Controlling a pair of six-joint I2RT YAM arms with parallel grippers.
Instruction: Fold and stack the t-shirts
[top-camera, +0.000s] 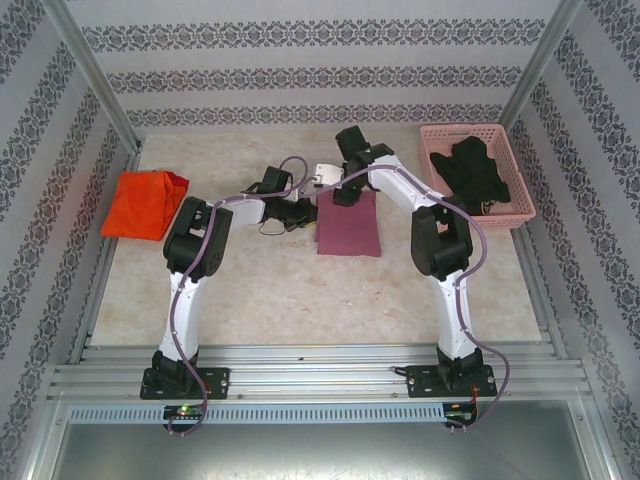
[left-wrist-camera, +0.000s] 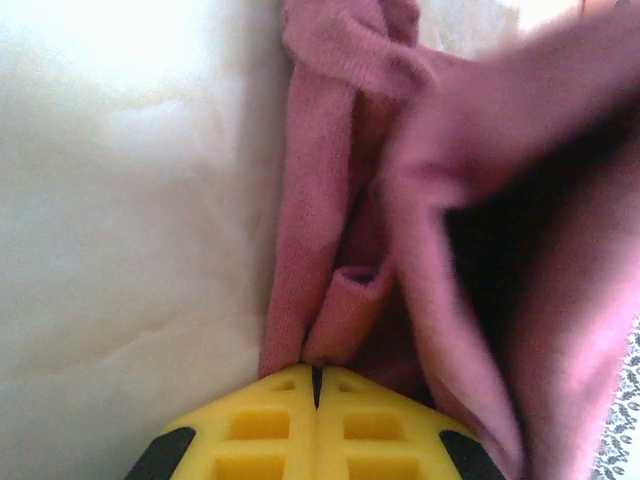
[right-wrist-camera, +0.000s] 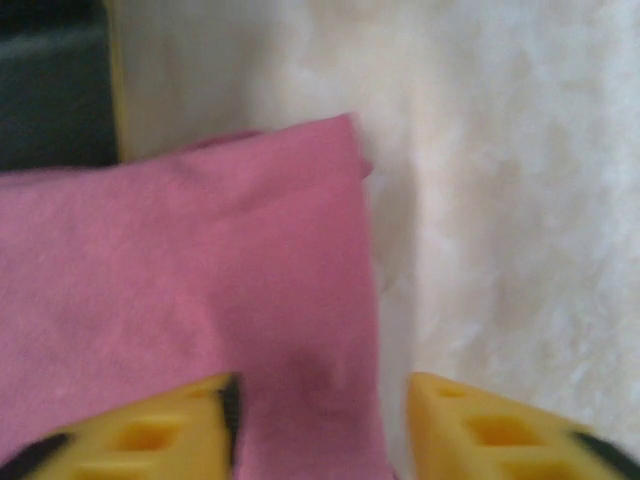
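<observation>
Left gripper holds only lower layers beside the loose top fold; it should open and grip the whole folded edge (top-camera: 320, 226) before stacking the maroon t-shirt.
The maroon t-shirt (top-camera: 348, 225) lies folded into a small rectangle at the table's middle. My left gripper (top-camera: 298, 212) is at its left edge. In the left wrist view the yellow fingers (left-wrist-camera: 316, 372) are pressed together with bunched maroon cloth (left-wrist-camera: 340, 300) running into their tips. My right gripper (top-camera: 343, 192) is over the shirt's far edge. Its fingers (right-wrist-camera: 320, 412) stand apart above a flat corner of the maroon cloth (right-wrist-camera: 200, 280), gripping nothing. The orange t-shirt (top-camera: 145, 203) lies folded at the table's left edge.
A pink basket (top-camera: 507, 215) holding dark clothing (top-camera: 474, 170) stands at the back right. Patterned walls and metal posts close in the table on three sides. Bare tabletop (top-camera: 300, 300) stretches in front of the maroon shirt.
</observation>
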